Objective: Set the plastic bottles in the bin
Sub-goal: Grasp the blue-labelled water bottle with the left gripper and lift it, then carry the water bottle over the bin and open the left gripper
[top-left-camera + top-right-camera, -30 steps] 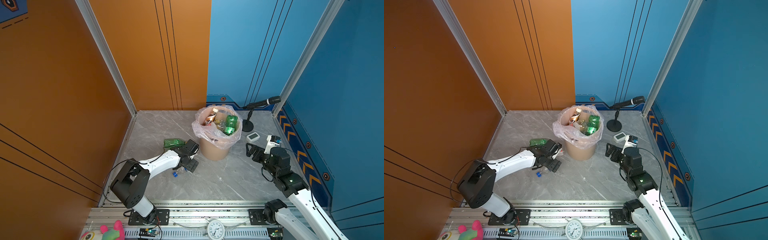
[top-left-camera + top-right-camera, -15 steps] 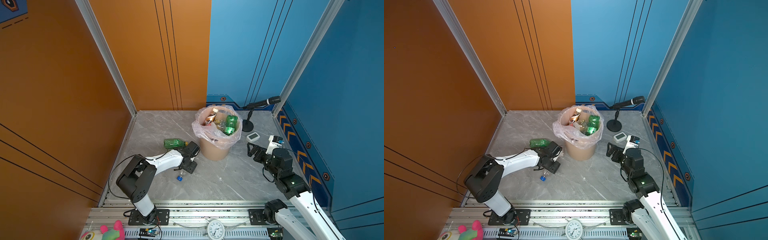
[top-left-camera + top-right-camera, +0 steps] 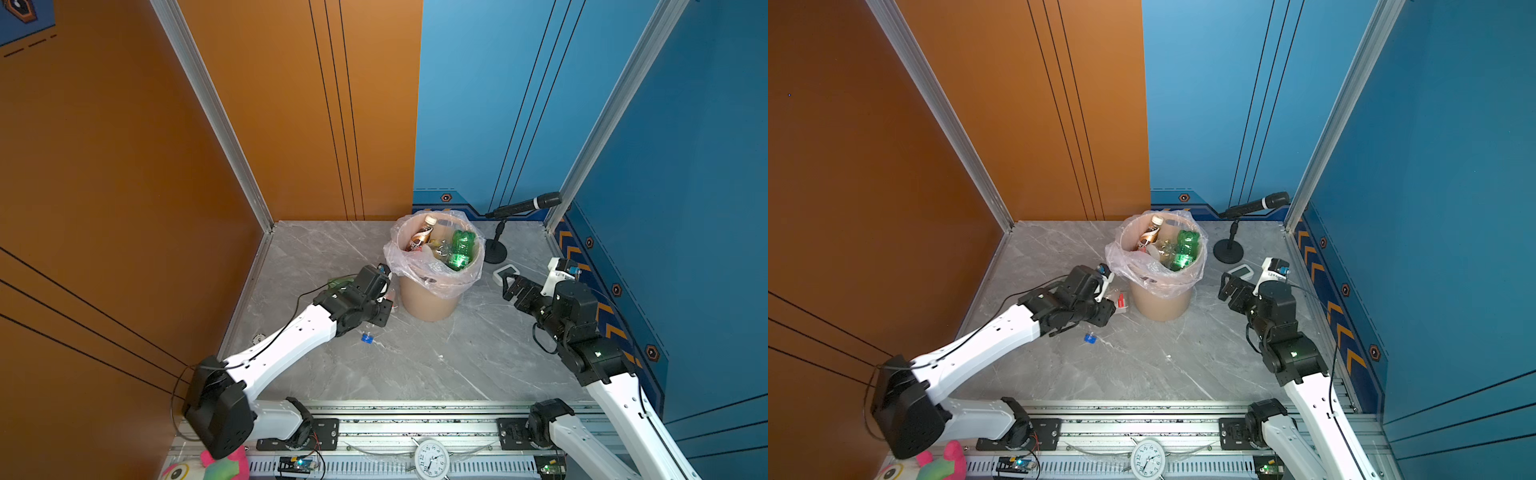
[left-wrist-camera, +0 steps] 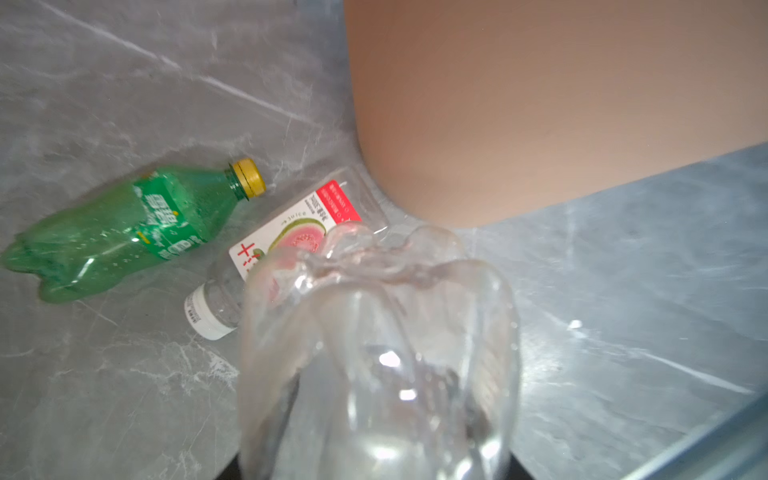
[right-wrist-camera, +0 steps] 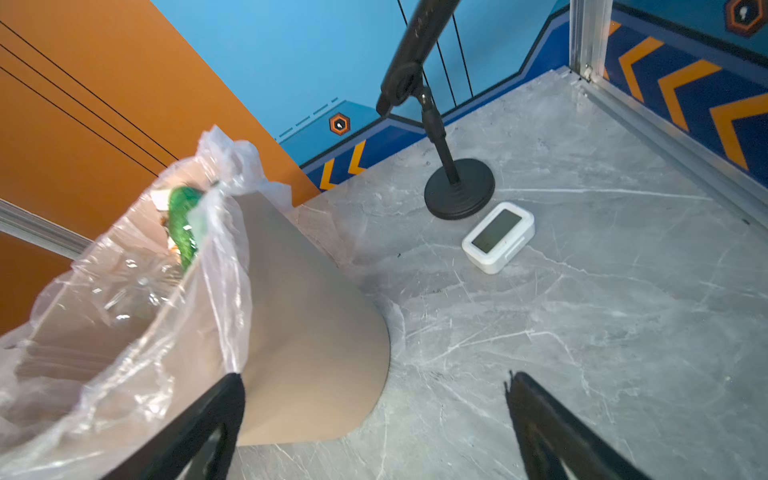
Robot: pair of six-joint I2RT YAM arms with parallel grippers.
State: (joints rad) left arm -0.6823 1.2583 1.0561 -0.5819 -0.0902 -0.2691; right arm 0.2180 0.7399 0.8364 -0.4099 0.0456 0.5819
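Note:
I need to release the clear plastic bottle, now close to the floor beside the bin, from my left gripper inside the bin, up (image 3: 417, 230) against the brown bottle.
My left gripper (image 3: 384, 308) is shut on a clear plastic bottle (image 4: 374, 353) held well above the floor, just left of the bin (image 3: 432, 299); the jaws are hidden behind the bottle in the left wrist view. A blue cap (image 3: 366, 338) shows beside the wrist. On the floor by the bin's foot lie a green bottle (image 4: 124, 232) with a yellow cap and a clear bottle (image 4: 291, 232) with a red-and-white label. The bagged beige bin (image 5: 311, 332) holds several bottles, among them a green one (image 3: 459, 249) and a brown one (image 3: 419, 237). My right gripper (image 5: 374, 380) hangs open and empty right of the bin.
A microphone on a round stand (image 3: 495, 251) and a small white display (image 5: 498, 237) sit right of the bin, near my right gripper. Orange wall panels close the left side and the left half of the back, and blue panels the right half of the back and the right side. A clock (image 3: 432, 459) sits on the front rail.
My left jaws have closed on the clear bottle, and the left arm has folded back, lifting the bottle. The right arm has hardly moved.

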